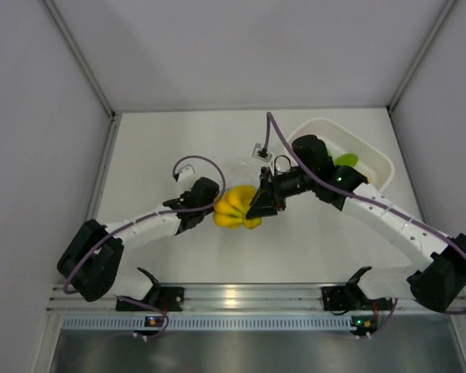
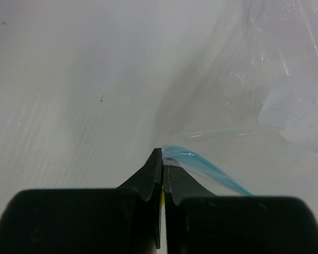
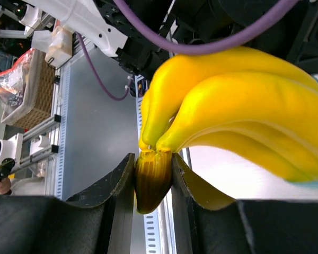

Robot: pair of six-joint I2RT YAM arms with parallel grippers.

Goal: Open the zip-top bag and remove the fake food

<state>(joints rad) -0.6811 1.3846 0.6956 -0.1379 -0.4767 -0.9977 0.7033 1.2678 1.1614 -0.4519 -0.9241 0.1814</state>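
I will use my right gripper to set the banana bunch, now hanging between the two grippers, down in the white perforated basket (image 1: 357,146), just behind the green food piece.
The zip-top bag (image 2: 265,79) is clear and crinkly, with a blue zip strip (image 2: 212,172) along its mouth. My left gripper (image 2: 162,153) is shut on the end of that strip; from above, the left gripper (image 1: 214,203) sits just left of the fruit. The fake food in view is a yellow banana bunch (image 1: 237,208), hanging between the two grippers. My right gripper (image 3: 152,159) is shut on the brown stem of the banana bunch (image 3: 238,106). In the top view the right gripper (image 1: 258,208) meets the bunch from the right. The bag's film (image 1: 239,175) shows only faintly there.
A white perforated basket (image 1: 373,151) stands at the back right, behind the right arm, with a green piece (image 1: 344,161) inside. Grey walls close in the table on the left, back and right. The aluminium rail (image 1: 241,299) with both arm bases runs along the near edge.
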